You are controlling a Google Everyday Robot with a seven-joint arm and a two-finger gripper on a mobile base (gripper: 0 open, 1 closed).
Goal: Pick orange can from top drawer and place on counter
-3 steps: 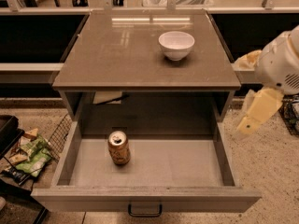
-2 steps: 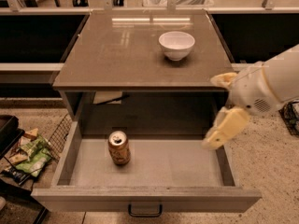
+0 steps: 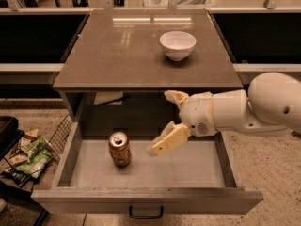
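Observation:
Next, the robot's gripper needs to move to the middle of the orange can (image 3: 120, 150) in the open top drawer and close around its sides there.
The orange can (image 3: 119, 148) stands upright on the pale floor of the open top drawer (image 3: 197, 166), left of its middle. My gripper (image 3: 160, 121) reaches in from the right over the drawer, to the right of the can and a little above it, not touching it. Its fingers (image 3: 168, 140) are spread apart and hold nothing. The counter (image 3: 117, 51) lies above and behind the drawer.
A white bowl (image 3: 178, 44) sits on the counter, right of centre. A wire basket (image 3: 28, 152) with snack bags stands on the floor to the left of the drawer. The drawer's dark handle (image 3: 146, 214) is at the front.
My arm has swung left from outside the drawer's right side to over the drawer, closer to the can. The can and bowl have not moved.

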